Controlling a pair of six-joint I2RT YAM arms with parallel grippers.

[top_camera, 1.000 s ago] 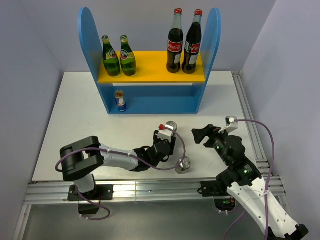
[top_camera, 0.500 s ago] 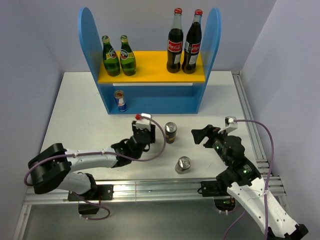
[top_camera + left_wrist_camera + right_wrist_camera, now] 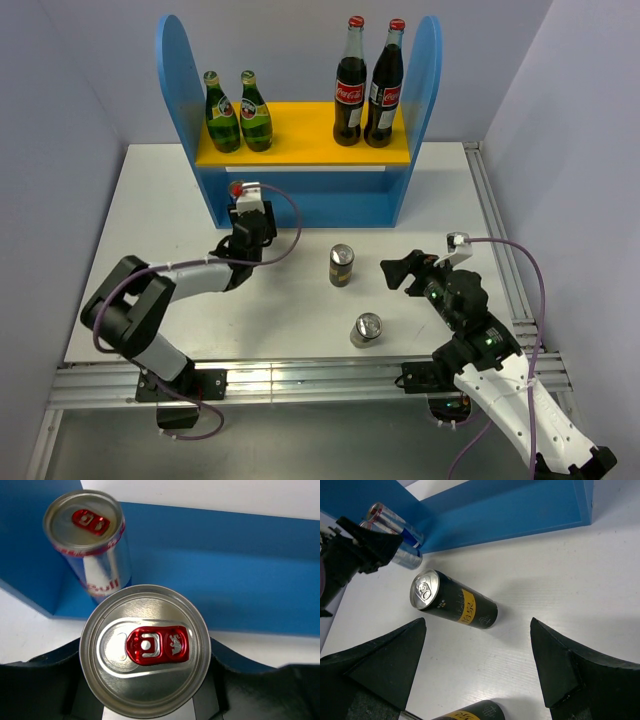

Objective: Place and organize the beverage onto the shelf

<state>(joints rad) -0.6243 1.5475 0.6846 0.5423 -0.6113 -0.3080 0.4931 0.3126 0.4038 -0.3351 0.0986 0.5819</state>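
Observation:
The dark can farther from the shelf is my right gripper's next target. My right gripper will go to it and close around its upper body [image 3: 365,335], just below the can's rim.
My left gripper [image 3: 252,216] is shut on a silver-blue can [image 3: 145,650] and holds it upright at the open front of the shelf's [image 3: 175,70] lower level. It is just right of the other silver-blue can [image 3: 87,540], which stands inside at the left. Two green bottles [image 3: 238,112] stand on the yellow upper board [image 3: 300,135] at its left. Two dark silver-topped cans [image 3: 342,265] [image 3: 367,328] stand on the table. My right gripper [image 3: 400,270] is open and empty, right of the nearer-to-shelf dark can [image 3: 455,605].
Two tall cola bottles [image 3: 367,85] with red caps stand at the right of the yellow board. The lower level's blue back [image 3: 225,570] is bare to the right of the silver-blue cans. Grey walls close in both sides of the white table [image 3: 150,200].
My left gripper has carried the silver-blue can from the table's middle leftward and back to the shelf's lower level. The right arm and the dark cans have not moved.

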